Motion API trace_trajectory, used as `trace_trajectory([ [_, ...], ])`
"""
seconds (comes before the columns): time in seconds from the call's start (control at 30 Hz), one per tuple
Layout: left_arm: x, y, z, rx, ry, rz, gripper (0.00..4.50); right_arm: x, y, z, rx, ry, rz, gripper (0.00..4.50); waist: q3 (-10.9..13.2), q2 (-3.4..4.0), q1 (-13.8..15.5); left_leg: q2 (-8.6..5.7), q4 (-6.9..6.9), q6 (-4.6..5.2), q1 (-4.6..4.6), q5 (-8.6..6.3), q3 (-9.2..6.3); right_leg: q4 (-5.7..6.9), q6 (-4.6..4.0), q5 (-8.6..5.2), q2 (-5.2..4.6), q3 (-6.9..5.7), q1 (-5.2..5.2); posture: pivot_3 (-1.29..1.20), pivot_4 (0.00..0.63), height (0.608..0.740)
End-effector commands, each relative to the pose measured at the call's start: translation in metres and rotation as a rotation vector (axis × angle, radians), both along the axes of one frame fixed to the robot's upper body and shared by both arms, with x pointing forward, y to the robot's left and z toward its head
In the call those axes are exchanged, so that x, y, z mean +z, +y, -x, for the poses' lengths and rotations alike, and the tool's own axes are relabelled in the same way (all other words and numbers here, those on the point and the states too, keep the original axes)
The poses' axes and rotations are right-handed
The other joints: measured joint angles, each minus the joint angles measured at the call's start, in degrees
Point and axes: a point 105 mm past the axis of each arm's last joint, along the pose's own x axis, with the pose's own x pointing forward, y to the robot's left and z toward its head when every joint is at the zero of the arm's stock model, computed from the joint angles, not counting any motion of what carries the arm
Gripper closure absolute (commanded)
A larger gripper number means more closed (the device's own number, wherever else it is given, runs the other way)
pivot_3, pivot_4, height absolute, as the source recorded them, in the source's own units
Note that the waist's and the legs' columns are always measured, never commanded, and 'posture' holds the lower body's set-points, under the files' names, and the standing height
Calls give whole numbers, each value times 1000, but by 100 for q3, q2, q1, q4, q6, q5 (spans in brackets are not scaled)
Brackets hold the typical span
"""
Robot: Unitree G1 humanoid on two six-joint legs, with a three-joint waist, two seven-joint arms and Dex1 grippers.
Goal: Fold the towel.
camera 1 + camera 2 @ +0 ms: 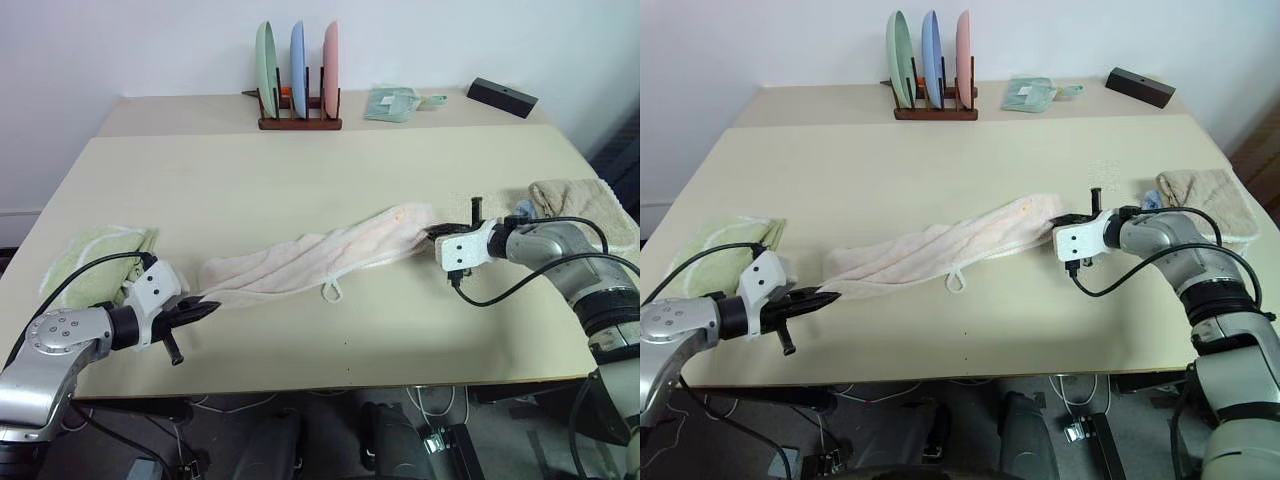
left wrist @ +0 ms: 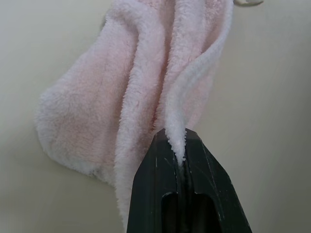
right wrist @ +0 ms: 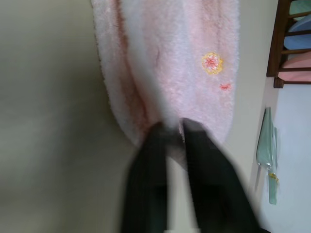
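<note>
The pale pink towel lies bunched in a slanting line, so my right gripper will retake the towel's end [image 1: 421, 226] and stretch the towel taut before folding.
The pale pink towel [image 1: 320, 258] lies bunched into a long strip across the middle of the table, its small loop tag [image 1: 331, 292] hanging off the near edge. My left gripper [image 1: 205, 308] is at the strip's left end. In the left wrist view its fingertips [image 2: 167, 145] are shut on a fold of the towel's edge. My right gripper [image 1: 435, 235] meets the towel's right end. In the right wrist view its fingers [image 3: 153, 141] close on the end of the cloth, near a small yellow and red printed mark [image 3: 212, 63].
A light green towel [image 1: 95, 255] lies at the table's left edge and a beige towel [image 1: 585, 205] at its right edge. At the back stand a wooden rack with three plates [image 1: 298, 75], a green pouch [image 1: 392, 103] and a black box [image 1: 502, 97].
</note>
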Motion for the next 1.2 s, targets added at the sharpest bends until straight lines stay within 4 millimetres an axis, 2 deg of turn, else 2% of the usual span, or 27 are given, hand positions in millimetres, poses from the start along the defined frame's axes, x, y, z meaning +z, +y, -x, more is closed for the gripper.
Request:
trace_trajectory([
  [0.03, 10, -1, 2, -13, -41, -4, 4500, 12, 4, -2, 28, -48, -3, 4447, 0, 0, -1, 0, 0, 0, 0, 0, 0, 0, 0, 0, 0, 0, 0, 0, 150, 740],
  [0.37, 10, -3, 1, -17, -44, -5, 4500, 11, 0, 2, 12, 2, -30, 4447, 0, 0, -9, 0, 0, 0, 0, 0, 0, 0, 0, 0, 0, 2, 1, 0, 150, 740],
  [0.5, 12, -7, -3, -25, -51, 1, 4500, 9, 2, -1, 17, -32, 10, 2667, 0, 0, -6, 0, 0, 0, 0, 0, 0, 1, 0, 0, 0, 2, 1, 0, 150, 740],
  [0.83, 18, -14, -4, -27, -64, 8, 4500, 2, 5, -12, 0, -58, 21, 2667, 0, 0, -90, 0, -3, -2, 0, 1, 0, 1, 0, 0, 1, 4, -1, 0, 150, 740],
  [0.93, 18, -14, -4, -24, -65, 10, 4500, 1, 6, -14, -1, -64, 16, 3506, 0, 0, -84, 0, -3, -2, 0, 1, -1, 1, 0, 0, 1, 4, -1, 0, 150, 740],
  [1.0, 18, -13, -3, -21, -64, 11, 4500, 4, 6, -15, -2, -80, 7, 4436, 0, 0, -85, 0, -3, -2, 0, 1, 0, 1, 0, 0, 1, 4, -1, 0, 150, 740],
  [1.2, 16, -11, 0, -11, -57, 7, 4500, 16, 4, -12, 19, -95, -17, 4482, 0, 0, -86, 0, -4, -2, 0, 1, 0, 1, 0, 0, 2, 6, -2, 0, 150, 740],
])
